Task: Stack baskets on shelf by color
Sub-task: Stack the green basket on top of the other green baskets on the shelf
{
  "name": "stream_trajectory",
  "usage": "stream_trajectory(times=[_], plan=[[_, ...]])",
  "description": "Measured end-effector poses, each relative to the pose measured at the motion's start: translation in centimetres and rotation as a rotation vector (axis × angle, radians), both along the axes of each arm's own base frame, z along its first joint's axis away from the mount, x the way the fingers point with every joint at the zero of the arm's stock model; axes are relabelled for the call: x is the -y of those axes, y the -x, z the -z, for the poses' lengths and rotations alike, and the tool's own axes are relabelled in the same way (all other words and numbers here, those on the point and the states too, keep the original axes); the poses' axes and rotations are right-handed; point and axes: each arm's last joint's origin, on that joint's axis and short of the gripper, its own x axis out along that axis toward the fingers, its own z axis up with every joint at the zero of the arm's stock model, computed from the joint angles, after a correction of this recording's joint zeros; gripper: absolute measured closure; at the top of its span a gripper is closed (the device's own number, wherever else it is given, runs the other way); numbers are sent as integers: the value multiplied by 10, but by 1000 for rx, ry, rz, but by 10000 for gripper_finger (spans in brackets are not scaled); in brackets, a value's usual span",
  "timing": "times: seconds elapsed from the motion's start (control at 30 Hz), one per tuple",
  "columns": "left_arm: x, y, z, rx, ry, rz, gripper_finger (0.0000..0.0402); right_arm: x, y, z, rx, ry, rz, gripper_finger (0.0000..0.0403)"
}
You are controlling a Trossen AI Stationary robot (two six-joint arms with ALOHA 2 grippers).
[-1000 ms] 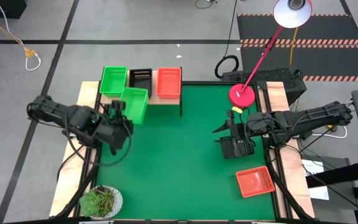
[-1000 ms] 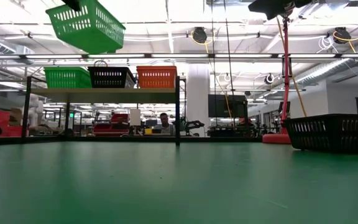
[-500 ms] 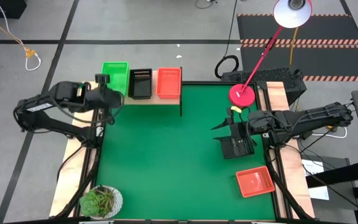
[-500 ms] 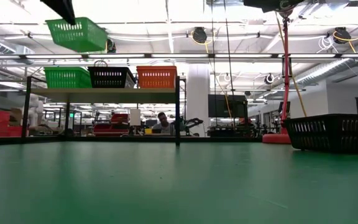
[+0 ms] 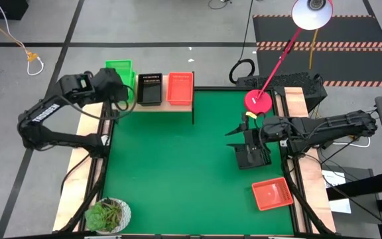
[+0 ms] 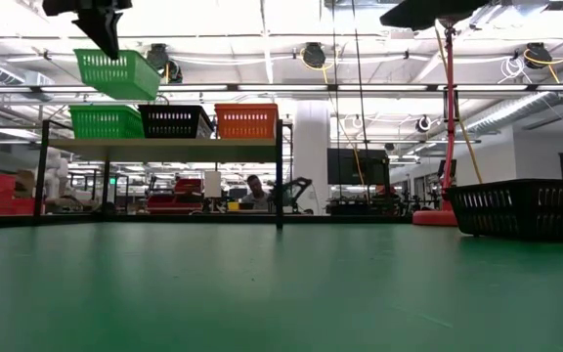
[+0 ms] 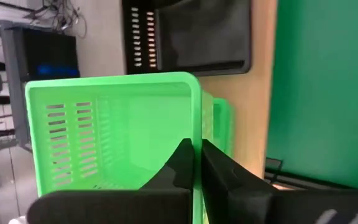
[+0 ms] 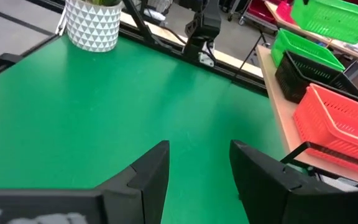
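Observation:
I need to lower the green basket in my left gripper into the green basket on the shelf [image 5: 120, 83] beside the black basket; it's still above it, so it's too early to let go.
My left gripper [image 5: 116, 88] is shut on a green basket [image 6: 117, 73], which it holds in the air over the shelf's [image 6: 164, 143] left end. A second green basket [image 6: 106, 121] stands there beside a black basket [image 6: 175, 120] and a red-orange basket [image 6: 246, 120]. My right gripper [image 8: 197, 165] is open and hovers above a black basket [image 5: 252, 158] standing on the mat. Another red-orange basket [image 5: 271, 194] sits near the mat's right near corner. My left gripper [image 7: 194, 149] pinches the rim of the green basket's side wall [image 7: 196, 118], the wall that faces the mat, with one finger inside and one outside. It comes from above, pointing down. The basket hangs below it, about level and clear of the green basket [image 7: 222, 124] on the shelf.
A potted plant [image 5: 108, 214] stands at the mat's left near corner. A red lamp base [image 5: 258, 101] sits by the far right corner, its stem rising beyond my right arm. Pale wooden rails [image 5: 85, 159] run along both sides of the mat.
My left gripper has carried the green basket from over the mat's far left part toward the far edge, to above the shelf's left end. The basket was tilted and now hangs about level.

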Motion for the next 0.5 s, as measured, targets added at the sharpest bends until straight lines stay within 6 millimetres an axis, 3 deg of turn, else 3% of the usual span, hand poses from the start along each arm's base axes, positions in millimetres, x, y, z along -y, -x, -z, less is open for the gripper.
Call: stream_trajectory(times=[0.5], plan=[[-24, 11, 0, 27, 45, -29, 382, 0, 0, 0, 5, 8, -4, 238]])
